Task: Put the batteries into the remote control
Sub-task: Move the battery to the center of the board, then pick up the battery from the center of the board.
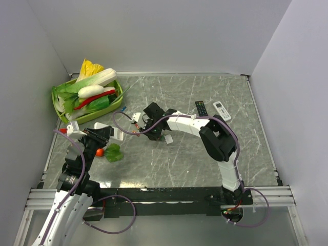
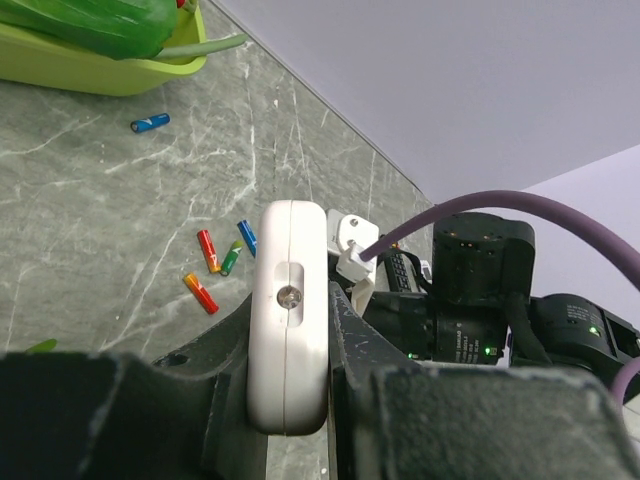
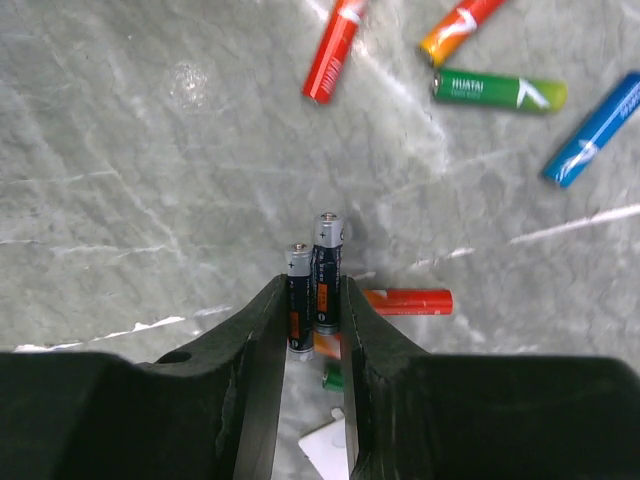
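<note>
Two black batteries sit side by side in my right gripper; I should set both down and take just one [image 3: 300,300] before loading it into the remote control.
My left gripper [image 2: 290,330] is shut on the remote control [image 2: 288,250], a small white body held on edge between both fingers, with an infrared LED showing in its end. My right gripper [image 3: 313,290] is shut on two black batteries [image 3: 327,265] that stand side by side, tips up, above the marbled tabletop. Loose batteries lie under and beyond it: red [image 3: 333,50], orange [image 3: 460,20], green [image 3: 498,90], blue [image 3: 595,130] and another red one [image 3: 408,300]. From above, the right gripper [image 1: 139,129] hangs close to the left gripper [image 1: 108,134].
A green tray [image 1: 119,100] of vegetables sits at the back left. A black remote [image 1: 201,108] and an all-white remote [image 1: 222,110] lie at the back right. A tomato [image 1: 100,152] and a green leaf [image 1: 114,152] rest by the left arm. A flat white piece [image 3: 325,450] lies under the right gripper.
</note>
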### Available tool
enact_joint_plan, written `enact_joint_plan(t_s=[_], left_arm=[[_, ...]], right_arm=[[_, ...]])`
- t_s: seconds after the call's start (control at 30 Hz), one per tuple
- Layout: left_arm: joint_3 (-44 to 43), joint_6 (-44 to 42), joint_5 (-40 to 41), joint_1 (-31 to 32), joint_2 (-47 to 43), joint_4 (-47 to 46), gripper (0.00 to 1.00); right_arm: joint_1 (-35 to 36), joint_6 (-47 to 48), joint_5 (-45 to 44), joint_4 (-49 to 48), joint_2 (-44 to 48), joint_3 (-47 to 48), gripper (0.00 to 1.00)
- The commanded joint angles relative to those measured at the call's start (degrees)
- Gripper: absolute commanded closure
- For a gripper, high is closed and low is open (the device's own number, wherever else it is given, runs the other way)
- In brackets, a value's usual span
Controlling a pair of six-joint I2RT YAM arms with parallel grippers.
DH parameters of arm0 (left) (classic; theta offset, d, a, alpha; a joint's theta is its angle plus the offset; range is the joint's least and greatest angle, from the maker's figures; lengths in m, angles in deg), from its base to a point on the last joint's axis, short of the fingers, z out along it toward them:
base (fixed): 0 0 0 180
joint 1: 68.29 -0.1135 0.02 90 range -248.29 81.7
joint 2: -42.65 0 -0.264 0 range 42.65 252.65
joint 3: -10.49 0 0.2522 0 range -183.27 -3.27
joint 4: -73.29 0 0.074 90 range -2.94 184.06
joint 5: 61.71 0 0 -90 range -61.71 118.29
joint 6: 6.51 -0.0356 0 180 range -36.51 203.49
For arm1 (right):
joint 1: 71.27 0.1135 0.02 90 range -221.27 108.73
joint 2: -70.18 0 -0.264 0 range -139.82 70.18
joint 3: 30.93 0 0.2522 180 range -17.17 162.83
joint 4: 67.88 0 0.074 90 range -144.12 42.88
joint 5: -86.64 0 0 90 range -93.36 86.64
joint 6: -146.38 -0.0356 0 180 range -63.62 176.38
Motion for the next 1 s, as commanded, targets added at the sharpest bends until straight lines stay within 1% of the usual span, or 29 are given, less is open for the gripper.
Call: enact_joint_plan(t_s=[0.0, 0.1, 0.2, 0.3, 0.33, 0.37, 0.4, 0.47, 0.6, 0.7, 0.73, 0.8, 0.87, 0.97], left_arm=[[-0.02, 0.77, -0.88, -0.33, -0.43, -2.91, 0.99], [0.16, 1.03, -1.14, -0.33, -0.52, -2.82, 0.99], [0.25, 1.03, -1.14, -0.33, -0.78, -2.47, 0.99], [0.42, 1.29, -0.97, -0.33, -1.22, -1.85, 0.99], [0.42, 1.30, -0.97, -0.33, -1.39, -1.76, 0.99], [0.51, 1.38, -0.97, -0.33, -1.57, -1.68, 0.99], [0.60, 1.38, -0.88, -0.33, -1.66, -1.59, 0.99], [0.77, 1.65, -1.06, -0.33, -1.66, -1.67, 0.99], [1.13, 1.91, -1.49, -0.33, -1.57, -2.11, 0.99], [1.13, 2.17, -1.41, -0.33, -1.75, -2.20, 0.99], [1.13, 2.17, -1.41, -0.33, -1.83, -2.12, 0.99], [1.21, 2.35, -1.23, -0.33, -2.10, -1.94, 0.99], [1.30, 2.44, -1.06, -0.33, -2.36, -1.76, 0.99], [1.30, 2.44, -0.79, -0.33, -2.71, -1.59, 0.99]], right_arm=[[0.44, -3.25, -1.75, -3.34, 2.93, -1.16, 0.83], [0.44, -6.23, -3.24, -4.13, 1.87, -1.69, 0.81], [0.52, -8.69, -4.04, -3.43, 0.38, -1.25, 0.77], [0.52, -10.97, -5.44, -3.96, -0.24, -1.95, 0.68], [0.52, -11.42, -5.79, -4.13, -0.33, -2.48, 0.64], [0.52, -11.86, -6.58, -4.22, -0.33, -2.65, 0.57], [0.61, -12.47, -6.85, -4.22, -0.33, -2.83, 0.55], [0.61, -12.74, -7.46, -4.40, -0.07, -3.27, 0.51], [0.79, -13.44, -9.48, -3.35, -0.24, -3.18, 0.47], [0.79, -14.23, -9.05, -1.24, 0.28, -2.22, 0.43], [0.87, -14.41, -8.79, -0.97, 0.72, -2.22, 0.40], [0.87, -15.20, -8.09, -0.71, 2.12, -2.22, 0.37], [0.79, -15.55, -7.38, -0.01, 3.10, -1.69, 0.31], [1.14, -15.99, -7.55, 1.14, 5.12, -0.73, 0.28]])
